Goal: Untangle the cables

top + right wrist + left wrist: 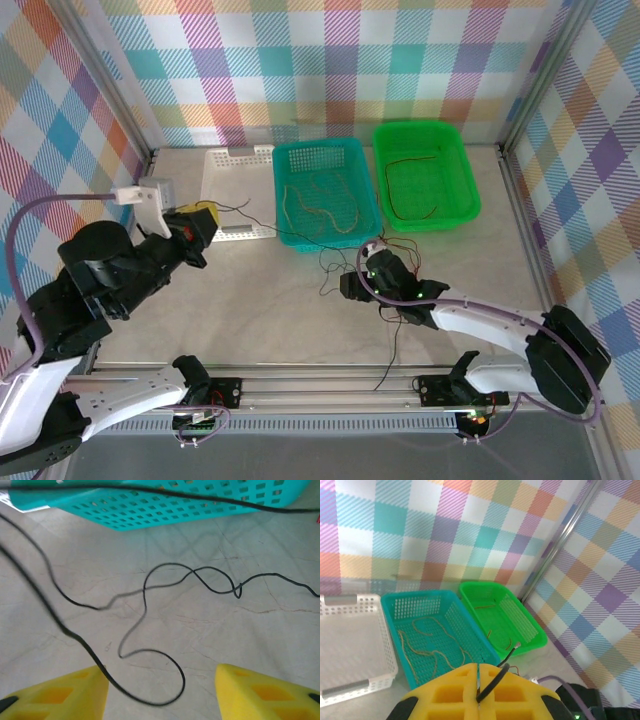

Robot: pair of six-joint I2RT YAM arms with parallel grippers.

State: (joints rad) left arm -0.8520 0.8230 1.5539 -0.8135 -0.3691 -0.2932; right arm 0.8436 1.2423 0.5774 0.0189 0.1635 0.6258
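Note:
The black cable from my left gripper runs into crossed loops. I will take the near black loop (172, 698) with my right gripper and pull it away from my left gripper.
My left gripper (479, 669) is shut on a black cable (496, 679), whose bare metal end sticks out toward the green basket. In the top view this gripper (203, 222) hovers at the left by the white basket. A thin black cable (243, 211) trails right from it. My right gripper (162, 682) stands open low over the table, and a black cable (150, 602) loops on the marble between and ahead of its fingers (62, 695). In the top view the right gripper (352, 286) is beside a loose tangle of dark and reddish cables (392, 252).
A teal basket (290, 152) holds tan cables (318, 213). The green basket (455, 135) to its right holds a brownish cable (408, 160). A white basket (236, 155) sits on the left. Checked walls and metal posts close in the table. One black cable (392, 355) runs to the front rail.

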